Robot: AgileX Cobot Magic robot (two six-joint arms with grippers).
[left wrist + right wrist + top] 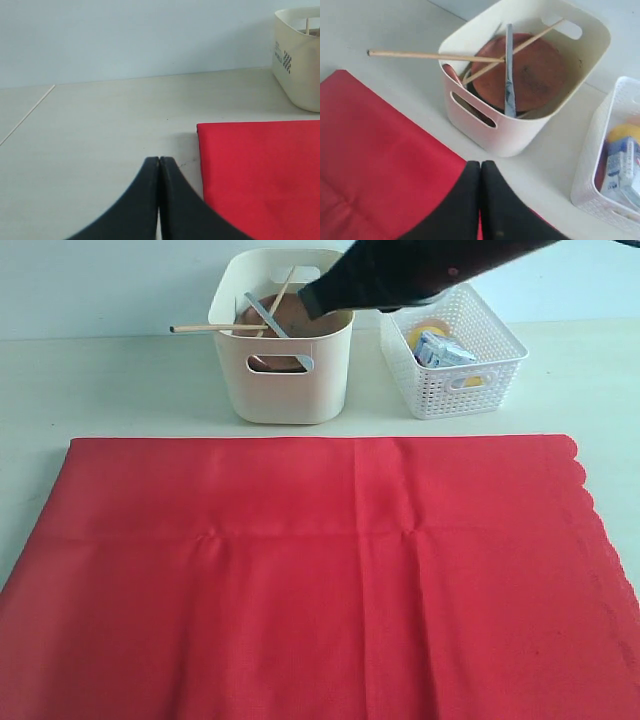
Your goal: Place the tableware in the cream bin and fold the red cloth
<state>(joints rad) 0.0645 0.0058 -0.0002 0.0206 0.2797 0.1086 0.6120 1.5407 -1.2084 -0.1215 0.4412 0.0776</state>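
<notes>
Next, my left gripper closes on the plain side edge [40, 533] [204, 197] of the red cloth, across from its scalloped edge, where the crosswise crease starts.
The red cloth [300, 580] lies spread flat across the front of the table, its scalloped edge on the right. Behind it stands the cream bin [285, 390]. In it are the round brown plate [535, 70], a silver knife [509, 75] and two wooden chopsticks [435, 56]; one chopstick pokes out sideways over the rim. My right gripper [480, 164] is shut and empty, up in the air near the bin, over the cloth's far edge. My left gripper [159, 160] is shut and empty, up in the air, well above the table, left of the cloth [250, 175]. The other tableware does not show.
A white lattice basket [500, 365] stands right of the bin, holding a small milk carton [622, 167] and a yellow lemon [626, 132]. My dark right arm [420, 270] reaches in from the upper right, over the basket. A pale wall backs the table.
</notes>
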